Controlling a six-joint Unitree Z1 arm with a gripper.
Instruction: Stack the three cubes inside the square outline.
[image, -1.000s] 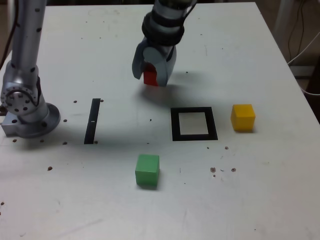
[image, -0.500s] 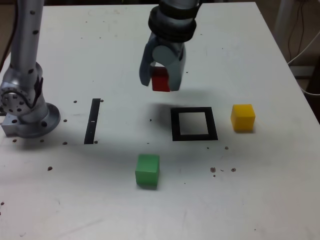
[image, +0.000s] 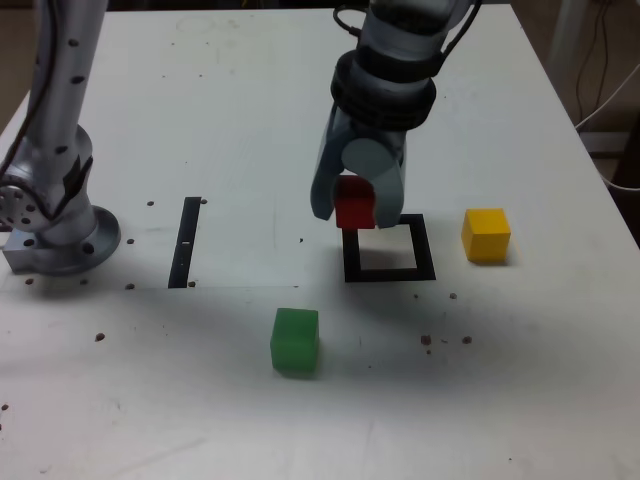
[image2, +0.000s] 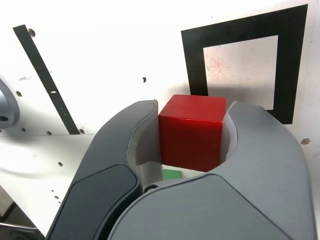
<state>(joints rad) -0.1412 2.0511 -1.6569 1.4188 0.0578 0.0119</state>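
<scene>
My gripper will set the red cube down on the white middle of the square outline (image: 388, 250) (image2: 240, 101), toward the outline's near edge.
My gripper (image: 355, 208) is shut on the red cube (image: 354, 204) and holds it in the air, over the far left corner of the square outline (image: 388, 248) as the exterior view shows it. In the wrist view the red cube (image2: 191, 131) sits clamped between the two grey fingers (image2: 132, 150), with the square outline (image2: 243, 62) on the table below and beyond it. The green cube (image: 295, 341) rests on the table nearer the camera, to the exterior view's left of the outline. Just to the exterior view's right of the outline stands the yellow cube (image: 486, 235).
A thin black strip (image: 185, 241) lies on the white table (image: 200, 120) at the exterior view's left, near the arm's base (image: 60, 235). Small dark specks dot the table. Cables hang beyond the table's right edge.
The gripper has carried the red cube up off the table and toward the exterior view's right and nearer the camera, from behind the outline to above its far left corner.
</scene>
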